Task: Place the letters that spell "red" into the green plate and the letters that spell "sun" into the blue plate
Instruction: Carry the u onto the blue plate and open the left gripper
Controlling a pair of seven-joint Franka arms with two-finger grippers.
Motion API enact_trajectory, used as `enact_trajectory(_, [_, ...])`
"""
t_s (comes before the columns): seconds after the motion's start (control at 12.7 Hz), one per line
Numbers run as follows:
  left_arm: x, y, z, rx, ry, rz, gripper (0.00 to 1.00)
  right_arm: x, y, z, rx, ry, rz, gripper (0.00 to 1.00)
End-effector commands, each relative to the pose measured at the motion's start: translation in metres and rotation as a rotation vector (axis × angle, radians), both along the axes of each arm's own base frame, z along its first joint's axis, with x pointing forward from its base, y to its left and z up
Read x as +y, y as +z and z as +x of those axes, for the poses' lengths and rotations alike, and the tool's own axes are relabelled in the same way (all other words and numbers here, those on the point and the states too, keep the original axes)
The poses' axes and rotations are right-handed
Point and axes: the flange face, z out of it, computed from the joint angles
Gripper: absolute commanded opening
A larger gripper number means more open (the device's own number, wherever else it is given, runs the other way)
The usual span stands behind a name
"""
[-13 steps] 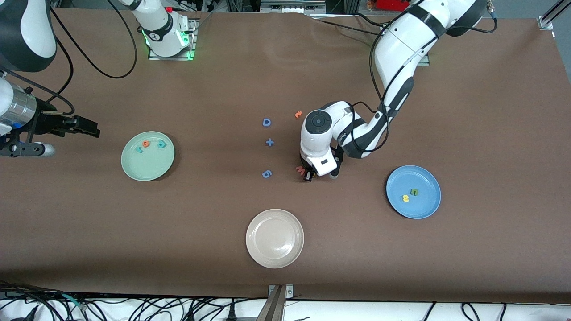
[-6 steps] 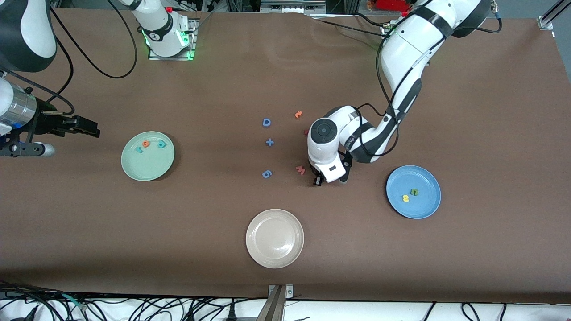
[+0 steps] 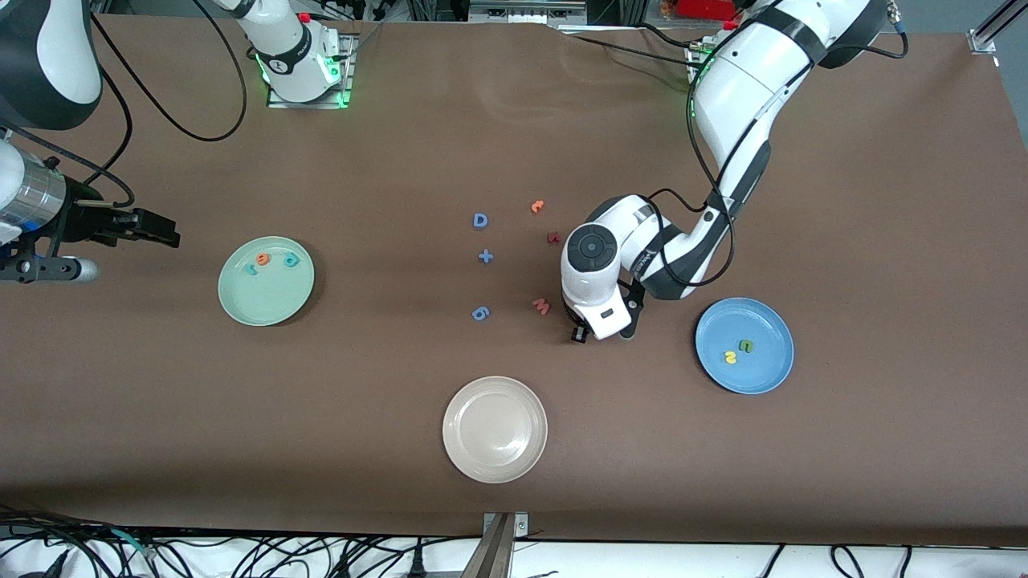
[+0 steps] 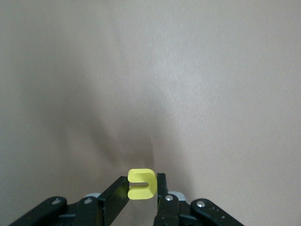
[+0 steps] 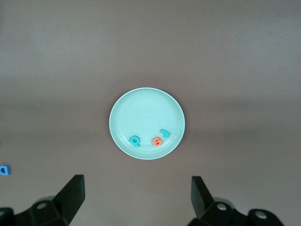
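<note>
Next, I let go of the yellow arch-shaped letter with my left gripper on the blue plate, between the green arch letter and the plate's rim (image 3: 743, 314) nearest my base. The yellow letter is still held over bare table.
My left gripper (image 3: 578, 333) is shut on a small yellow arch-shaped letter (image 4: 141, 183), held between its fingertips over bare table between the pink-red W (image 3: 541, 305) and the blue plate (image 3: 763, 371). The blue plate holds a green arch letter (image 3: 746, 346) and a yellow s (image 3: 730, 357). The green plate (image 3: 265, 303) holds a teal r (image 3: 252, 270), an orange e (image 3: 263, 258) and a teal d (image 3: 291, 259). My right gripper (image 3: 157, 230) waits open near the right arm's end, looking down on the green plate (image 5: 146, 110).
A cream-white plate (image 3: 495, 461) sits near the front camera. Mid-table lie a blue D (image 3: 480, 220), a blue plus (image 3: 485, 257), a blue 6 (image 3: 480, 313), a dark red letter (image 3: 552, 238) and a lone orange letter (image 3: 537, 206).
My left gripper has moved away from the W toward the blue plate, carrying the yellow letter; the W and the dark red letter now show. The right arm has not moved.
</note>
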Motion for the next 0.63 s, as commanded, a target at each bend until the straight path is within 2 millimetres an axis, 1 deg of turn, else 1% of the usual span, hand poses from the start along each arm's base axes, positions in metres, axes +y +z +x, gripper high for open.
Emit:
enact_trajectory(0.0, [0.025,0.027,0.024,0.085,-0.062,-0.005,0.13,0.000,0.001,-0.004,-0.008,0.013,-0.003,1.00])
enact_trajectory(0.08, [0.039,0.035,0.031,0.116,-0.106,0.007,0.13,0.000,0.001,-0.004,-0.008,0.013,-0.003,1.00])
enact_trajectory(0.16, [0.058,0.040,0.038,0.157,-0.147,0.021,0.13,0.000,0.002,-0.004,-0.009,0.013,-0.003,1.00])
enact_trajectory(0.31, [0.095,0.060,0.053,0.220,-0.246,0.017,0.13,0.000,0.002,-0.004,-0.009,0.013,-0.003,1.00])
enact_trajectory(0.47, [0.146,0.077,0.070,0.243,-0.329,0.008,0.13,0.000,0.002,-0.004,-0.009,0.012,-0.003,1.00])
enact_trajectory(0.55, [0.166,0.079,0.075,0.254,-0.370,0.009,0.13,0.000,0.001,-0.004,-0.008,0.013,-0.004,1.00])
